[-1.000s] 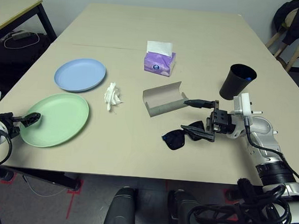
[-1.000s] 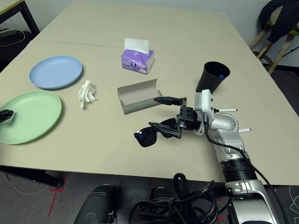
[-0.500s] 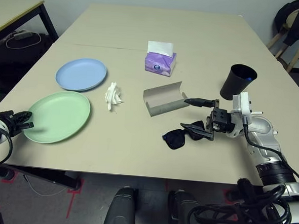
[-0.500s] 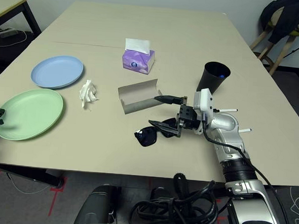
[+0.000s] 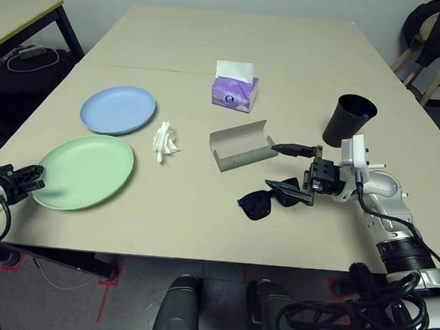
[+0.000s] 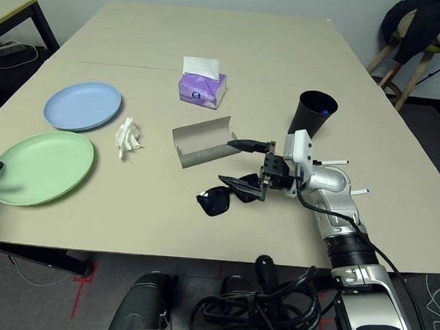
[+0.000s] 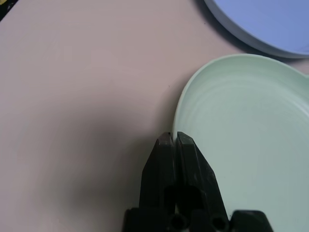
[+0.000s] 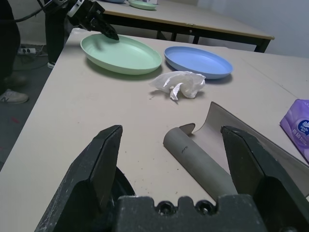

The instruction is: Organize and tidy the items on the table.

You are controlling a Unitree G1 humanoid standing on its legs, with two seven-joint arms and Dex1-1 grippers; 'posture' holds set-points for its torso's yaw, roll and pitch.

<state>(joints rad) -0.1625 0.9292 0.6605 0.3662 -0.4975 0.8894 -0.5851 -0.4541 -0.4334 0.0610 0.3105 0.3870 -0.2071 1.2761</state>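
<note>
My left gripper will set the green plate down and let go of it on top of the light blue plate [image 5: 119,108].
A mint-green plate [image 5: 85,172] lies at the table's [image 5: 212,45] front left, with a light blue plate [image 5: 117,109] just behind it. My left gripper [image 5: 34,175] is shut on the green plate's left rim; in the wrist view one of its fingers [image 7: 161,164] sits outside the rim [image 7: 179,111] and one inside. A crumpled white tissue [image 5: 165,141] lies right of the plates. An open grey glasses case [image 5: 240,147] is at centre, black sunglasses [image 5: 261,203] in front of it. My right gripper [image 5: 273,168] stands open between the case and the sunglasses, holding nothing.
A purple tissue box [image 5: 234,87] stands behind the case. A black cup [image 5: 350,120] stands just behind my right wrist. A smaller black-legged table [image 5: 20,14] is at far left, and a chair [image 5: 437,36] at far right. Cables hang below the front edge.
My left gripper has shut and drawn back from over the green plate to its left rim. The plate has shifted slightly. The right arm has stayed still.
</note>
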